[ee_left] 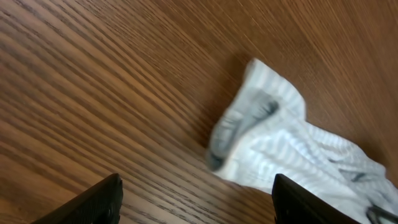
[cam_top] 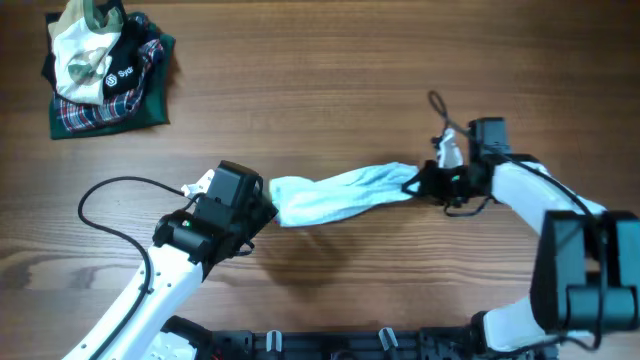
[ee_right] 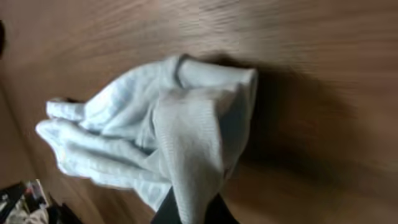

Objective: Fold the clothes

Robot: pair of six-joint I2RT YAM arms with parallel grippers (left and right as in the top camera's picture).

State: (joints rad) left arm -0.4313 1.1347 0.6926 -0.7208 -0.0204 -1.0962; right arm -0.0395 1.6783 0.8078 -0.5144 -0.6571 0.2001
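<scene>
Once the robot's right gripper lets go, the pale blue-and-white striped garment will rest bundled on the wooden table [cam_top: 356, 197] between the robot's two grippers.
The pale blue-and-white striped garment [cam_top: 335, 196] lies bunched in a long strip across the middle of the wooden table. My right gripper [cam_top: 420, 183] is shut on its right end; in the right wrist view the cloth [ee_right: 168, 137] runs down between the fingers [ee_right: 193, 211]. My left gripper [cam_top: 262, 210] is open at the garment's left end, well above the table. In the left wrist view its two fingertips [ee_left: 196, 199] are spread wide and hold nothing, and the crumpled cloth end [ee_left: 280, 143] lies ahead and to the right.
A pile of other clothes [cam_top: 105, 70], with dark green-and-red plaid cloth and a black garment with a white logo, sits at the far left corner. A black cable [cam_top: 110, 215] loops on the table left of my left arm.
</scene>
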